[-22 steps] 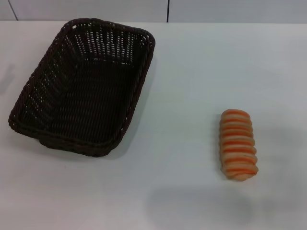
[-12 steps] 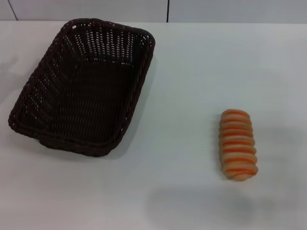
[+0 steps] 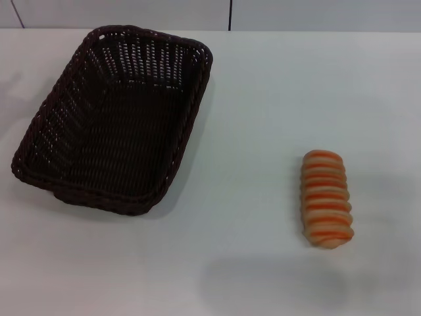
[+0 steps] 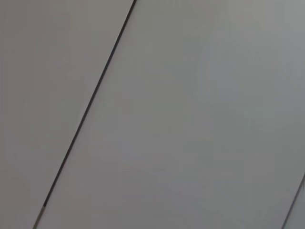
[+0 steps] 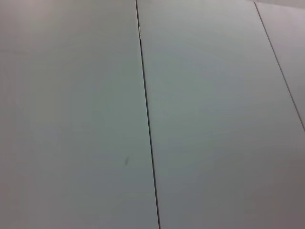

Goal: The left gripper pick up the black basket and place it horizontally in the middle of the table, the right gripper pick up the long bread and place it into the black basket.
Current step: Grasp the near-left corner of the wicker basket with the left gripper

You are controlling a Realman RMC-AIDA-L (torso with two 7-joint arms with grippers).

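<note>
My left gripper is going to grab the black basket by the middle of its long rim (image 3: pixel 45 108), on the side that is farthest from the long bread.
The black basket (image 3: pixel 115 122) lies on the white table (image 3: pixel 263 99) at the left, its long side running from near to far and slightly angled. It is empty. The long bread (image 3: pixel 325 199), tan with orange stripes, lies on the table at the right, well apart from the basket. Neither gripper shows in the head view. The two wrist views show only plain grey-white panels with thin dark seams, with no fingers and no task object in them.
A pale wall with a dark vertical seam (image 3: pixel 230 14) runs behind the table's far edge. A faint shadow (image 3: pixel 273 283) lies on the table near its front edge. Bare tabletop lies between the basket and the bread.
A faint shadow at the table's far left edge has shifted slightly. The basket and the bread have not moved.
</note>
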